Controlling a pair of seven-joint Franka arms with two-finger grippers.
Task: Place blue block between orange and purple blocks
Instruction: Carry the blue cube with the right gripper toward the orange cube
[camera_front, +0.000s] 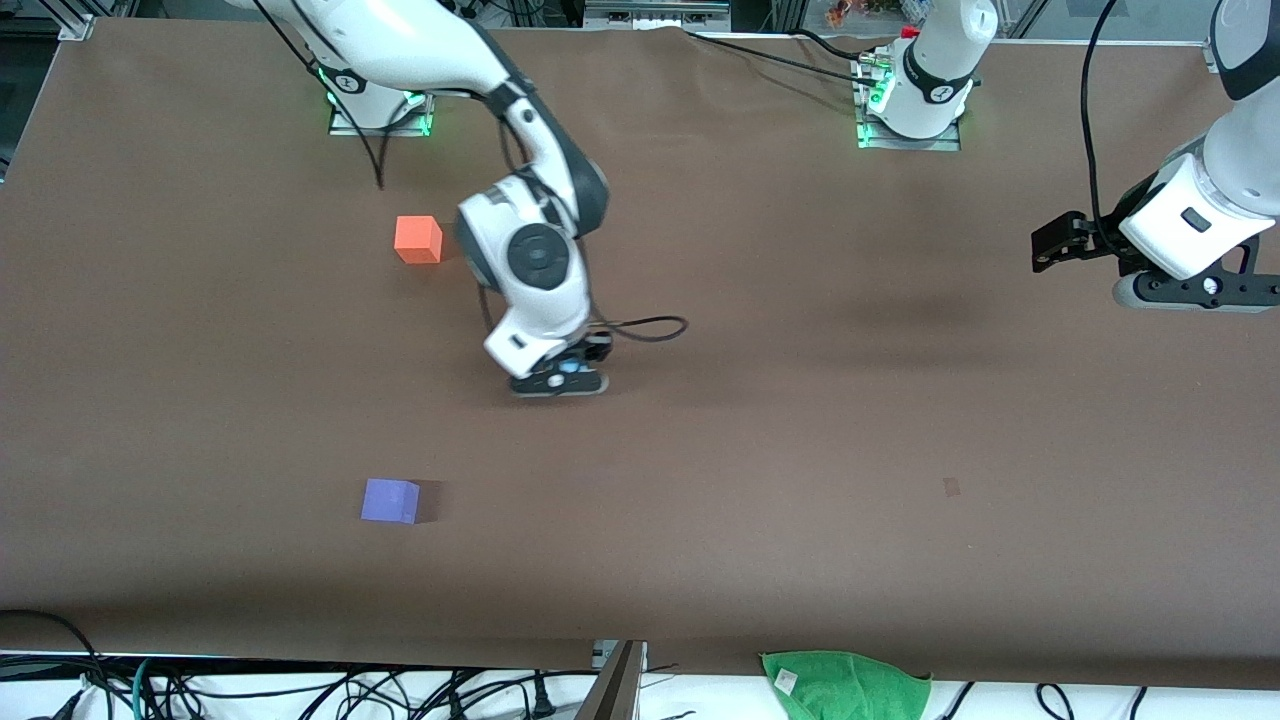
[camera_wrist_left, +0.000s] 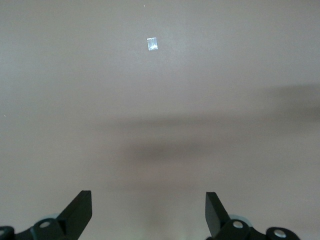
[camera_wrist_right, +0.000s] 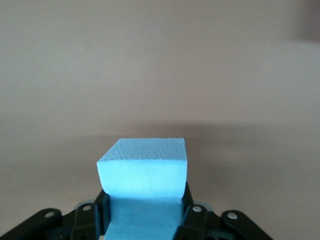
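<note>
Next, I release the light blue block with my right gripper on the bare table midway (camera_front: 415, 356) between the orange and purple blocks.
My right gripper (camera_front: 558, 381) is shut on the light blue block (camera_wrist_right: 142, 167), which fills the space between its fingers in the right wrist view; only a sliver of blue (camera_front: 570, 367) shows in the front view. It hangs low over the middle of the brown table. The orange block (camera_front: 418, 240) lies near the right arm's base. The purple block (camera_front: 390, 501) lies nearer to the front camera, in line with the orange one. The held block is off that line, toward the left arm's end. My left gripper (camera_front: 1050, 248) waits open and empty, raised over its end of the table (camera_wrist_left: 148, 200).
A green cloth (camera_front: 845, 680) lies at the table's edge nearest the camera. A small pale mark (camera_front: 951, 487) is on the table under the left gripper's view (camera_wrist_left: 153, 44). A black cable (camera_front: 650, 328) loops beside the right wrist.
</note>
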